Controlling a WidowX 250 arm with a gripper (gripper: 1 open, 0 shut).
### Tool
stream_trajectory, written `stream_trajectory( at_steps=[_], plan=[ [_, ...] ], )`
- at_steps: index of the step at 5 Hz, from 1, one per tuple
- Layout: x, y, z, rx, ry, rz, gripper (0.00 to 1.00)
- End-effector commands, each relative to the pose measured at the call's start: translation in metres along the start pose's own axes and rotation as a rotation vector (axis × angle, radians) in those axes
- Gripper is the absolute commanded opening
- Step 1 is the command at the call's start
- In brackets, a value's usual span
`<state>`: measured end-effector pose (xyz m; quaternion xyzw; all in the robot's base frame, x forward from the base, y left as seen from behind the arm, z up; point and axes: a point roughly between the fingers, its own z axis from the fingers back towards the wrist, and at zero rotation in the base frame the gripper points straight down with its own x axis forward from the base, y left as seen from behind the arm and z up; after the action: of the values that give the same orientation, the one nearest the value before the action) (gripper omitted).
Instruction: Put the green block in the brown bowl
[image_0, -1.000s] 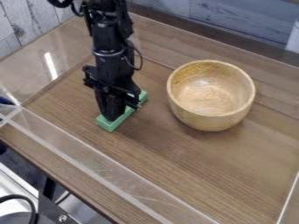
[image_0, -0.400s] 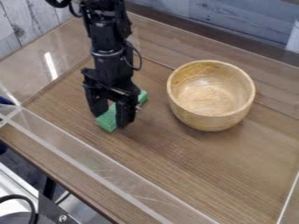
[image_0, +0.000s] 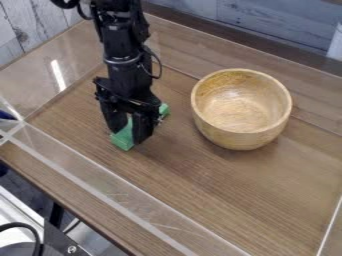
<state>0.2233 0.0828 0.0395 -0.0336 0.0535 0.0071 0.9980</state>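
Note:
The robot's gripper has its fingers too close to the green block's near end, so it should open, lift clear and take the block nearer its far end (image_0: 163, 109).
The green block (image_0: 151, 116) lies flat on the wooden table, left of the brown bowl (image_0: 242, 108), with its long side running diagonally. My gripper (image_0: 127, 131) points straight down over the block's near end. Its two black fingers (image_0: 110, 122) stand on either side of the bar and press against it. Green shows between the fingers and sticks out behind them toward the bowl. The block still rests on the table surface. The bowl stands upright and empty, about a hand's width to the right of the gripper.
A clear acrylic wall (image_0: 80, 190) runs along the table's near left edge. A lower ledge (image_0: 267, 45) crosses behind the bowl. Bare wooden tabletop (image_0: 227, 200) stretches in front of the bowl and the gripper.
A second ago the jaws were shut above the block. They spread wide at about the same height, and have now narrowed a little. The block and bowl have not moved.

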Motion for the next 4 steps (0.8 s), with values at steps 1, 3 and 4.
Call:
stream_trajectory(
  at_steps=[1,3,4],
  plan=[
    [0.0073,0.0032,0.0135,0.003,-0.048,0.014,0.00],
    [0.0072,0.0018,0.0175,-0.005,-0.041,0.022,1.00],
    [0.0074,0.0006,0.0223,-0.011,-0.045,0.025,1.00]
  ],
)
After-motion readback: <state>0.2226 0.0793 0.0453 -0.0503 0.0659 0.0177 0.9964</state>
